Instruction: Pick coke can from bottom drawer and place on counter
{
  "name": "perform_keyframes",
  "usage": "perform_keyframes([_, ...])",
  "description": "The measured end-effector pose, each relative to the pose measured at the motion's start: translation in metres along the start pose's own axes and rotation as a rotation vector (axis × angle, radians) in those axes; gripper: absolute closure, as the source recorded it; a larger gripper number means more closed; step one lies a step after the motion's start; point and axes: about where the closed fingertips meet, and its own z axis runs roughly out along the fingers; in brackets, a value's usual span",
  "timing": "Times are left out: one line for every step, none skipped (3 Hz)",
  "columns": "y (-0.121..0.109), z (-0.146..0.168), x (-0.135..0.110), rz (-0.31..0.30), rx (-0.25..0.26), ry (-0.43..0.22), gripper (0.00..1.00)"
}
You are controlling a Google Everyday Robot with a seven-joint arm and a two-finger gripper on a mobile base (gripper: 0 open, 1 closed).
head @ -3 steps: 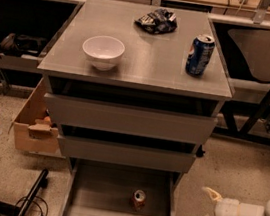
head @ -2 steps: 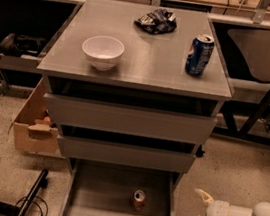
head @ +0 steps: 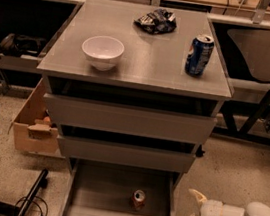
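Observation:
The robot's gripper should next reach into the open bottom drawer and close around the body of the coke can [head: 138, 200].
The coke can [head: 138, 199] stands upright on the bare floor of the open bottom drawer [head: 96, 195], right of its middle. The counter [head: 147, 56] is the flat grey top of the cabinet above. My gripper [head: 190, 209] is low at the bottom right, just outside the drawer's right wall, level with the can and about a hand's width to its right. Its two pale fingers are spread open and point left toward the drawer. It holds nothing.
On the counter stand a white bowl [head: 102, 52], a blue Pepsi can [head: 199, 55] and a crumpled dark chip bag [head: 156, 20]. A cardboard box [head: 34, 125] sits on the floor left of the cabinet. Dark tables flank both sides.
My gripper has moved left along the floor toward the drawer's right wall, fingers still open. The can and the counter items have not moved.

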Motion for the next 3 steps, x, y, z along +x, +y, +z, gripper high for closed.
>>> perform_keyframes([-0.007, 0.02, -0.002, -0.012, 0.009, -0.068, 0.0])
perform_keyframes([-0.019, 0.062, -0.009, -0.093, -0.02, -0.17, 0.0])
perform_keyframes([-0.032, 0.123, -0.005, -0.229, -0.064, -0.21, 0.0])
